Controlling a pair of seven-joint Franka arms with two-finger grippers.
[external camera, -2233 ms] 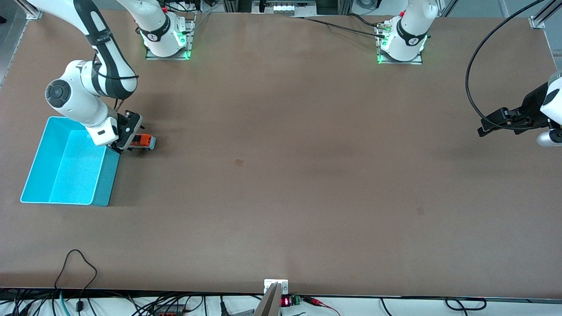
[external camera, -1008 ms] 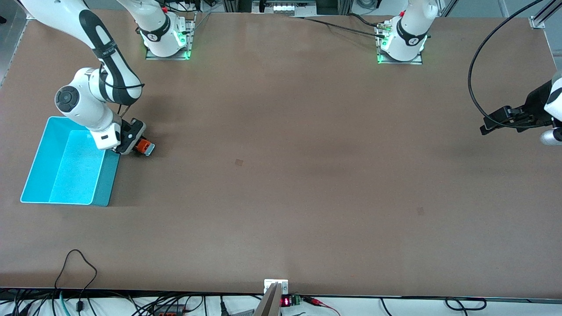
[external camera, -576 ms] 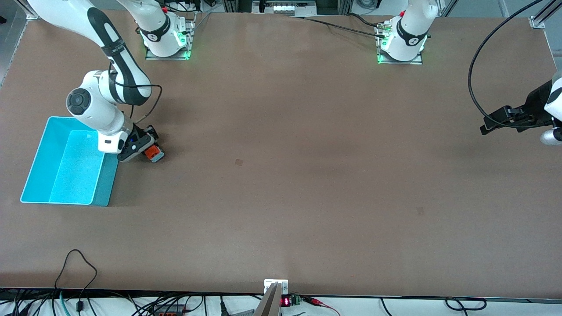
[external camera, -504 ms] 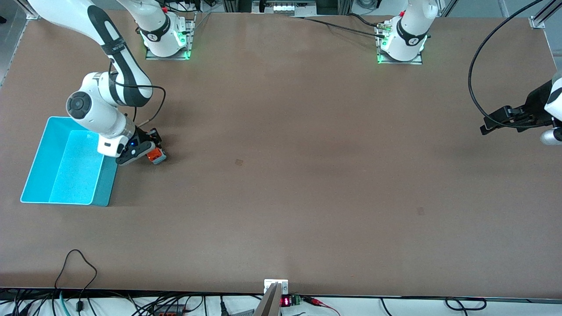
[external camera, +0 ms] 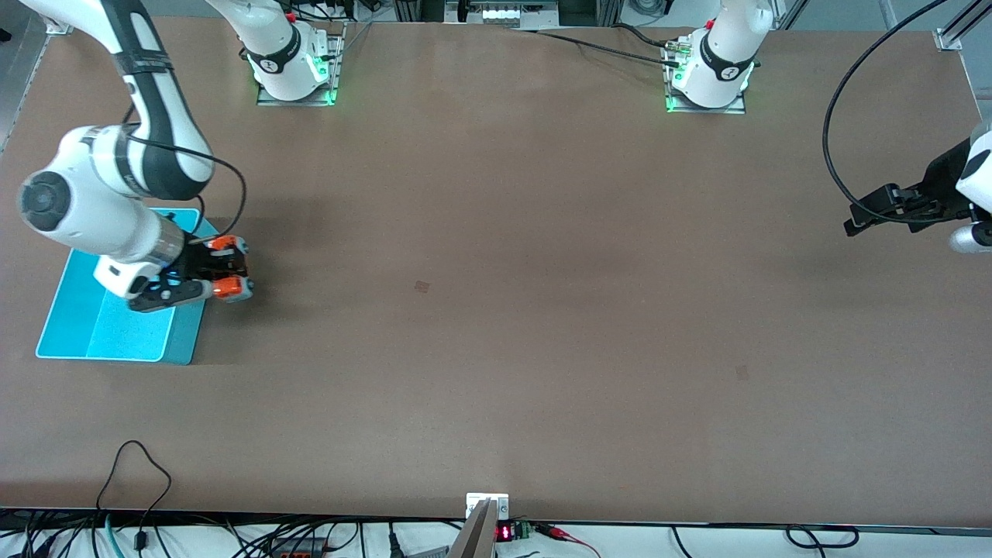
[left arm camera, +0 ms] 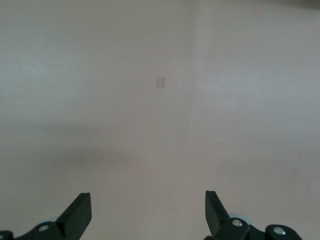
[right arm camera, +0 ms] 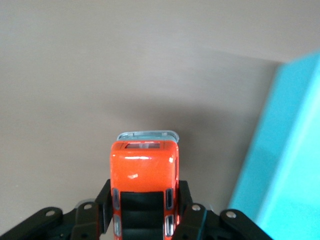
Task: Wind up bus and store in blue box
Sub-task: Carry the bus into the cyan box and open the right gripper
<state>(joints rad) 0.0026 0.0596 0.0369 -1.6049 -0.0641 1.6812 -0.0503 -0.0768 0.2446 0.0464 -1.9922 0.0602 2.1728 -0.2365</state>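
Note:
Next, my right gripper puts the orange bus down on the blue box's bottom (external camera: 162, 255), near its side that faces my base.
My right gripper (external camera: 223, 268) is shut on the small orange bus (external camera: 229, 288), with its fingers clamped on the bus's two sides. It holds the bus over the table, just beside the blue box (external camera: 116, 335), at the box's wall toward the left arm's end. In the right wrist view the bus (right arm camera: 144, 165) points away from the gripper (right arm camera: 144, 196), and the cyan box wall (right arm camera: 290, 165) stands close beside it. My left gripper (external camera: 856, 221) is open and empty over the table's edge at the left arm's end; it waits. In the left wrist view it (left arm camera: 148, 210) has only bare table under it.
The right arm's wrist and forearm (external camera: 101, 209) hang over the blue box and hide part of it. A black cable (external camera: 833, 116) loops above the table near the left arm. A small dark mark (external camera: 421, 286) lies mid-table.
My right arm has turned the bus and carried it along the box's wall, nearer to the front camera. Its wrist has swung out over the box. The left arm has barely moved.

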